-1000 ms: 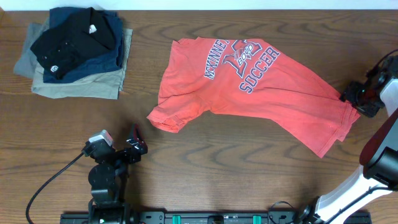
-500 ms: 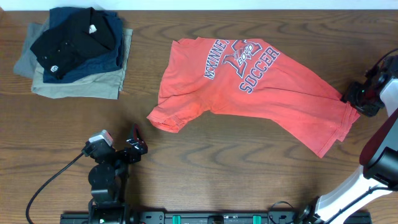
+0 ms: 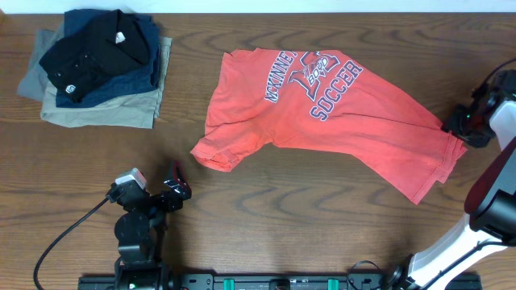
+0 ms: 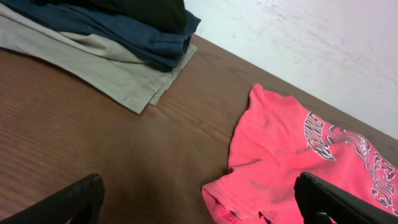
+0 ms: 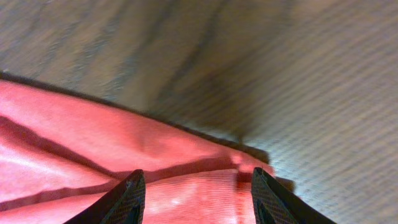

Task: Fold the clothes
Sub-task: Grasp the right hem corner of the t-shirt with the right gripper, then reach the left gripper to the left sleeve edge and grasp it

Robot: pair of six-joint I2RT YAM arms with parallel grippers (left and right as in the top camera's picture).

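My left gripper will move next to the outer corner of the near-side sleeve (image 3: 196, 152) (image 4: 207, 188) on the coral-red T-shirt, and I will close it there.
The clothes, a coral-red T-shirt (image 3: 322, 105) with dark block lettering, lie spread and wrinkled on the wooden table, hem to the right. My right gripper (image 3: 461, 125) sits at the hem's right edge. In the right wrist view its fingers stand apart over the red cloth (image 5: 93, 143), and the right gripper (image 5: 196, 199) has fabric lying between its tips. My left gripper (image 3: 173, 189) is held well above the table near the front left, wide open and holding nothing. In the left wrist view the left gripper (image 4: 199, 208) faces the shirt's sleeve (image 4: 280, 155), a short way off.
A pile of folded dark and khaki garments (image 3: 97, 64) lies at the back left, also seen as the folded pile (image 4: 106, 50) in the left wrist view. The left arm's cable (image 3: 64, 238) trails over the front of the table. A pale wall (image 4: 311, 43) runs behind.
The right gripper's jaws have narrowed over the hem and the gripper has edged slightly to the right. The left arm and the shirt have not moved.
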